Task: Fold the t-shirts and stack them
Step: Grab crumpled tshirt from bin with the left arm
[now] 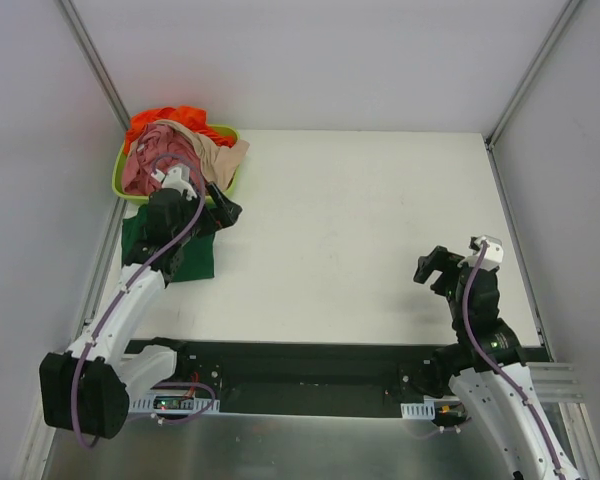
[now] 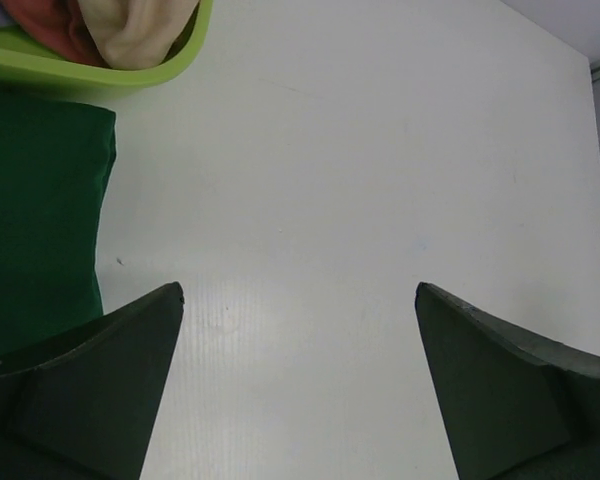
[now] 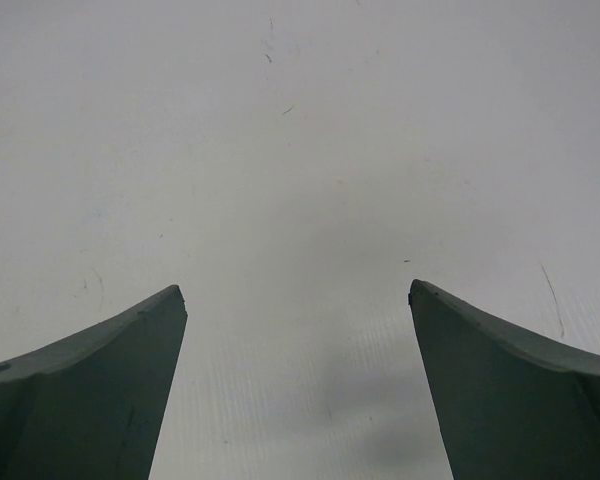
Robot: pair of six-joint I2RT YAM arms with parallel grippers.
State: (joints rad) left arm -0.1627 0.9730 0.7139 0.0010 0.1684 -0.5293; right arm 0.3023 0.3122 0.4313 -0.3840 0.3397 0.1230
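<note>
My left gripper needs to move next to the beige t-shirt's fold (image 1: 218, 163) (image 2: 145, 25) just inside the lime-green tub's rim, next to the dusty pink t-shirt, and close there.
A folded dark green t-shirt (image 1: 185, 255) lies flat at the table's left, partly under my left arm; it also shows in the left wrist view (image 2: 35, 210). The orange t-shirt (image 1: 165, 118), dusty pink t-shirt (image 1: 145, 165) and beige t-shirt (image 1: 215, 152) are heaped in the lime-green tub (image 1: 225, 185). The beige one shows in the left wrist view (image 2: 135, 30). My left gripper (image 1: 223, 212) is open and empty, just right of the green shirt and below the tub (image 2: 298, 290). My right gripper (image 1: 432, 268) is open and empty over bare table at the right (image 3: 295, 290).
The tub (image 2: 100, 72) stands in the back left corner against the left wall. The white tabletop (image 1: 380, 210) is enclosed by white walls with metal rails (image 1: 525, 85). A black strip (image 1: 300, 365) runs along the near edge between the arm bases.
</note>
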